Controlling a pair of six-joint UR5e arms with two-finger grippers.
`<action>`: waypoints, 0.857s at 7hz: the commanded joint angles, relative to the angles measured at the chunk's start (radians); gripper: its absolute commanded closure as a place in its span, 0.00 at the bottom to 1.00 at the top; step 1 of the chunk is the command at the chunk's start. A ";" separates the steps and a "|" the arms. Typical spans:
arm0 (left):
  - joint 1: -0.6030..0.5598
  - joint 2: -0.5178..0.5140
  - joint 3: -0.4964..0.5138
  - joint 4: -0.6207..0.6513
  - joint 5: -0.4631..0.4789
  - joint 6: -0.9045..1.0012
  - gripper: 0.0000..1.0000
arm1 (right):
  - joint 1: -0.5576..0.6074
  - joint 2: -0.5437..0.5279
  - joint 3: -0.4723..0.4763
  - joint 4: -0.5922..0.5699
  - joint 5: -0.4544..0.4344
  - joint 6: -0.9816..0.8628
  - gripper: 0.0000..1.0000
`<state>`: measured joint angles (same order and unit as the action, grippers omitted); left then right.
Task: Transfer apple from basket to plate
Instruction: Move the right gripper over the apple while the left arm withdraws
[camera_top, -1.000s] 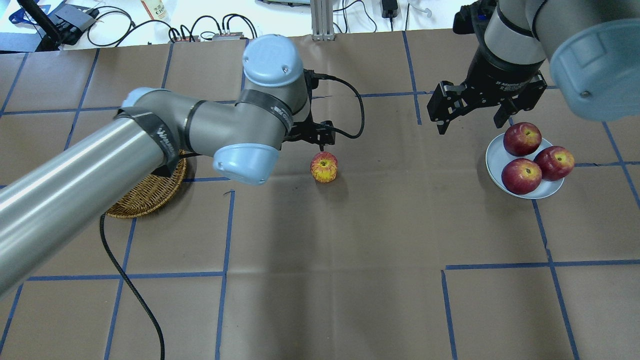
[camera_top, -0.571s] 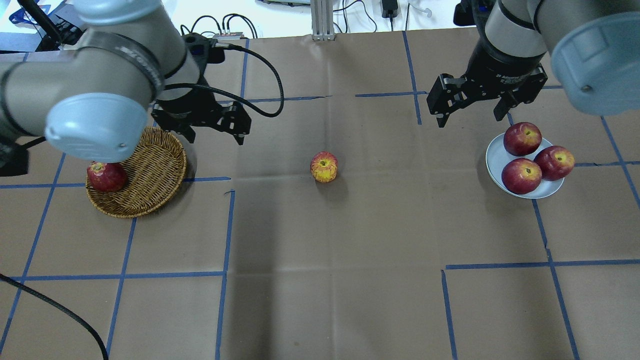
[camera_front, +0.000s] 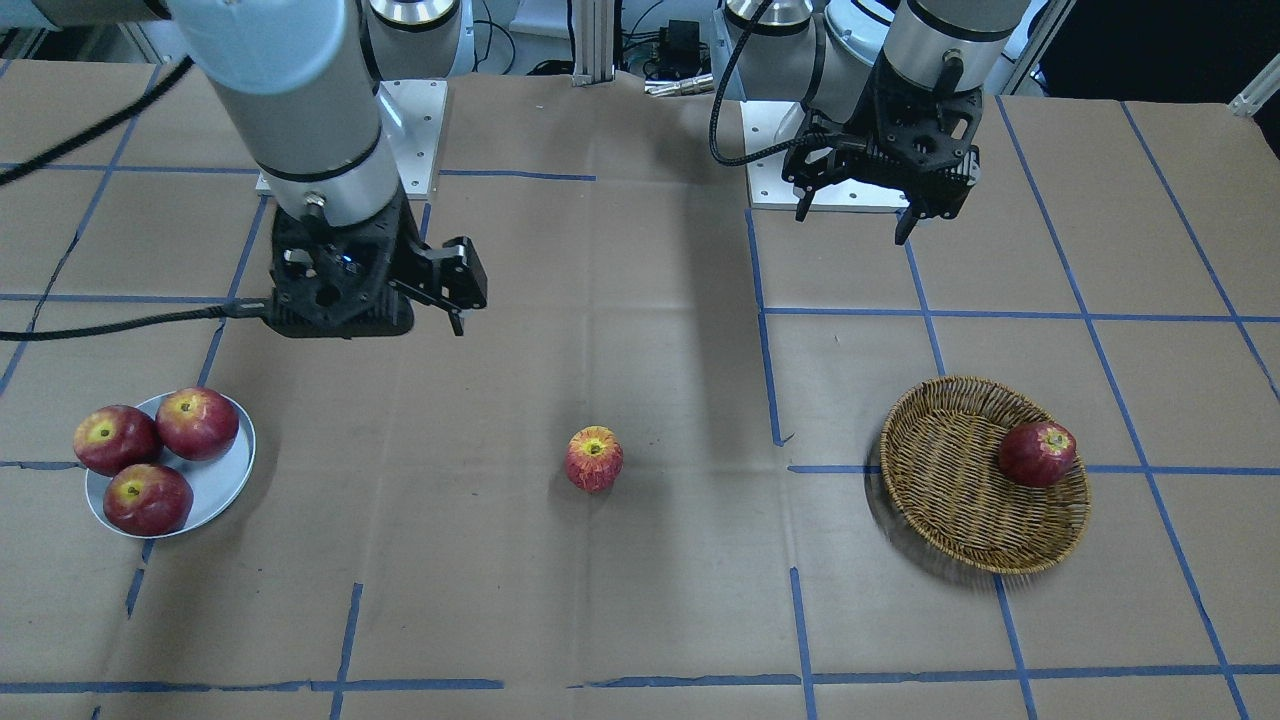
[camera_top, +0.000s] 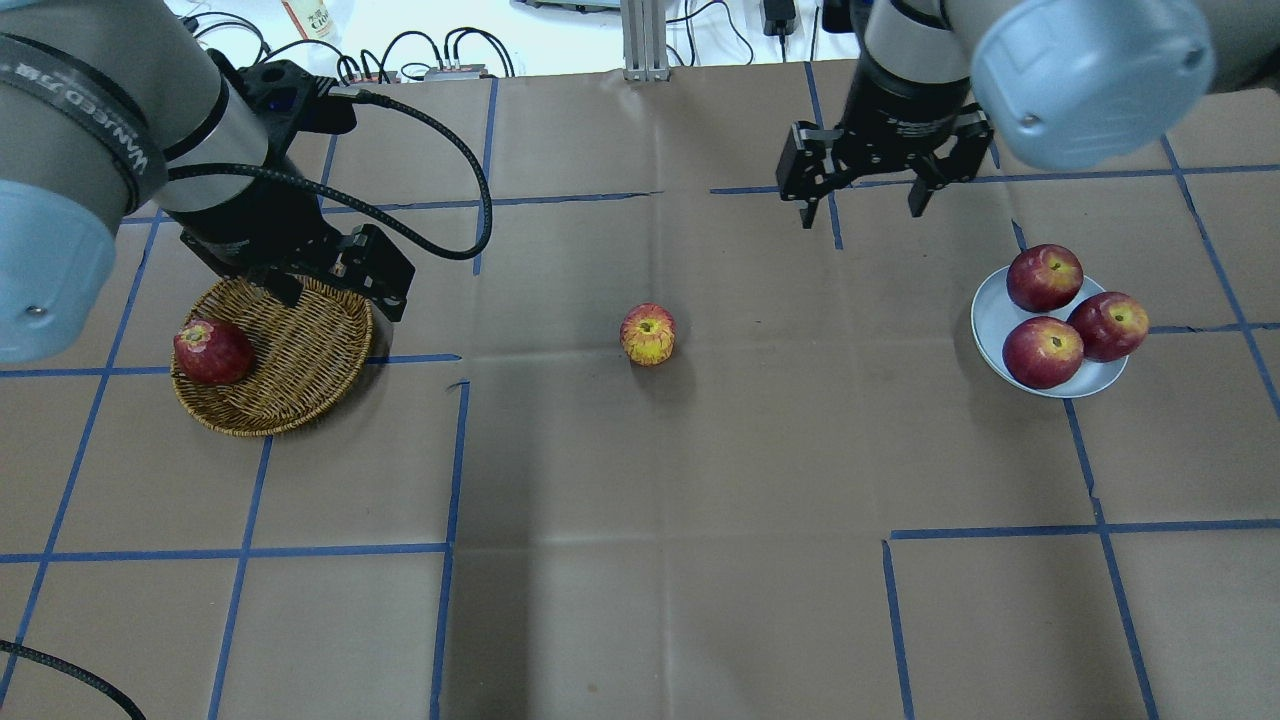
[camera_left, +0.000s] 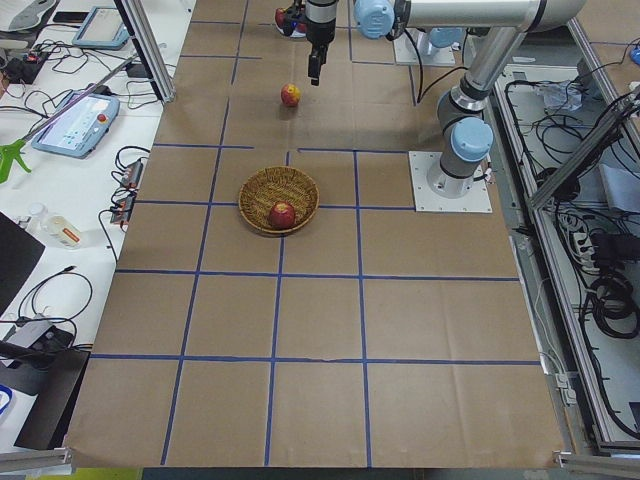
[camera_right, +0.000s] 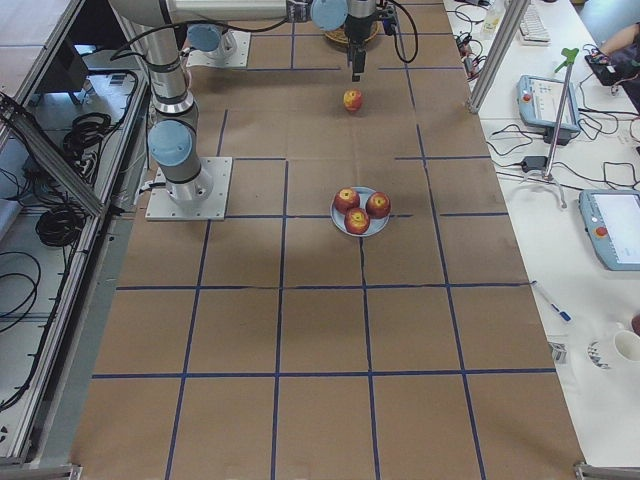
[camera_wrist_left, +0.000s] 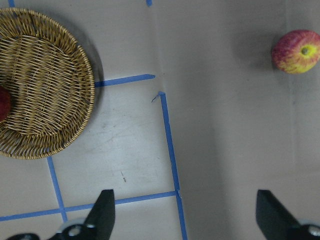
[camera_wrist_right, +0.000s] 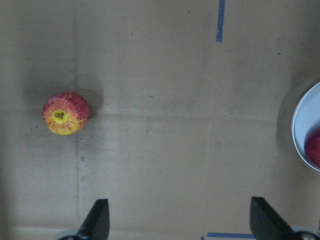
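My right gripper should next close around the middle of the streaky pinkish-red apple (camera_front: 594, 460) (camera_wrist_right: 65, 112) that sits by itself between the wicker basket and the plate.
The apple (camera_top: 647, 334), streaky pinkish-red with a yellow stem patch, sits alone on the table's middle, outside the basket; it also shows in the front view (camera_front: 594, 459). The wicker basket (camera_top: 300, 370) lies at the left and holds one darker red apple (camera_top: 212, 352). The pale blue-grey plate (camera_top: 990, 315) at the right holds three dark red apples. My left gripper (camera_top: 340, 297) is open and empty, above the basket's far right rim. My right gripper (camera_top: 860, 215) is open and empty, behind and between apple and plate. The left wrist view shows apple (camera_wrist_left: 296, 51) and basket (camera_wrist_left: 60, 100).
Brown paper with blue tape grid lines covers the table. A black cable (camera_top: 440, 150) loops from the left wrist. Cables and gear lie beyond the table's far edge. The right wrist view shows the apple (camera_wrist_right: 65, 112) and the plate's rim (camera_wrist_right: 300, 130).
My left arm has drawn back from beside the apple at the middle to over the basket's rim. My right gripper has moved left, away from the plate. The apple has not moved.
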<state>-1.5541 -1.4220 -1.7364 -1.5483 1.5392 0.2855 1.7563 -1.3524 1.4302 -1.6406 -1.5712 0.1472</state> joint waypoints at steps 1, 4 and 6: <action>0.009 0.055 -0.067 -0.036 -0.008 0.021 0.01 | 0.107 0.146 -0.047 -0.148 0.000 0.150 0.00; 0.008 0.043 -0.040 -0.019 -0.020 0.011 0.01 | 0.156 0.274 -0.042 -0.284 0.002 0.157 0.00; 0.008 0.041 -0.006 -0.002 -0.090 -0.026 0.01 | 0.163 0.312 0.025 -0.405 -0.003 0.155 0.00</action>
<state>-1.5468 -1.3782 -1.7589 -1.5554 1.4667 0.2864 1.9149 -1.0641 1.4129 -1.9610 -1.5702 0.3024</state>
